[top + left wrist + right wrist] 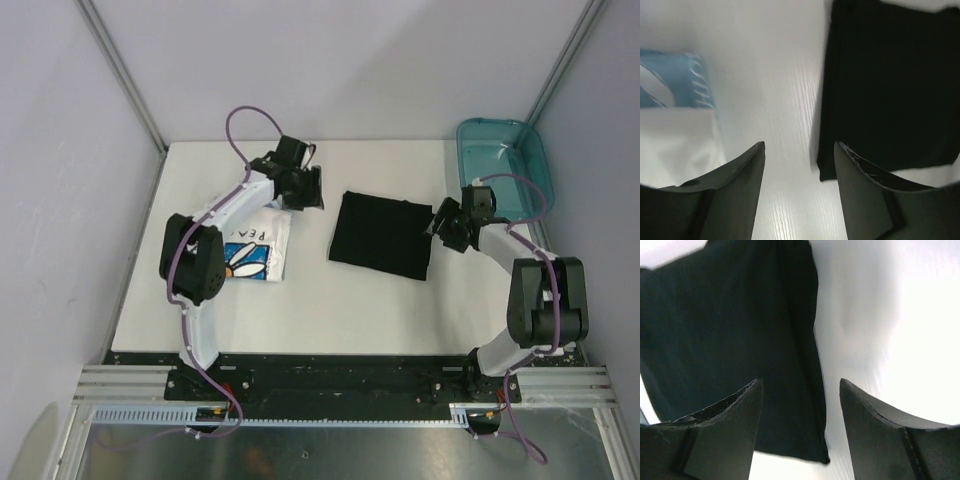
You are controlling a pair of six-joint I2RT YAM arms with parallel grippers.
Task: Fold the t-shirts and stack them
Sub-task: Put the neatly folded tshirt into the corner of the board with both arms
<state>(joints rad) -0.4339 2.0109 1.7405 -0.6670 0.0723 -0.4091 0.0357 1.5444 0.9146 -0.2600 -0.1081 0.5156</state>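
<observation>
Next, my right gripper needs to go to the black t-shirt's far corner point(429, 210) point(807, 262), the one nearest the teal bin, and close there.
The black t-shirt point(382, 236) lies folded into a flat rectangle at the table's centre. The white t-shirt point(256, 250), with its blue daisy print and lettering, lies folded to its left, partly under the left arm. My left gripper point(308, 192) hovers between the two shirts, open. In the left wrist view its jaws point(799, 145) hold nothing, over bare table, with the black t-shirt point(890, 85) to the right and the white t-shirt point(675, 95) to the left. My right gripper point(438, 224) is open at the black shirt's right edge. Its jaws point(800, 382) straddle that edge point(730, 325) without gripping.
A teal translucent bin point(520, 160) stands at the back right corner, just behind the right arm. The white table point(300, 300) is bounded by grey walls at the back and sides. The arm bases sit on the black rail at the near edge.
</observation>
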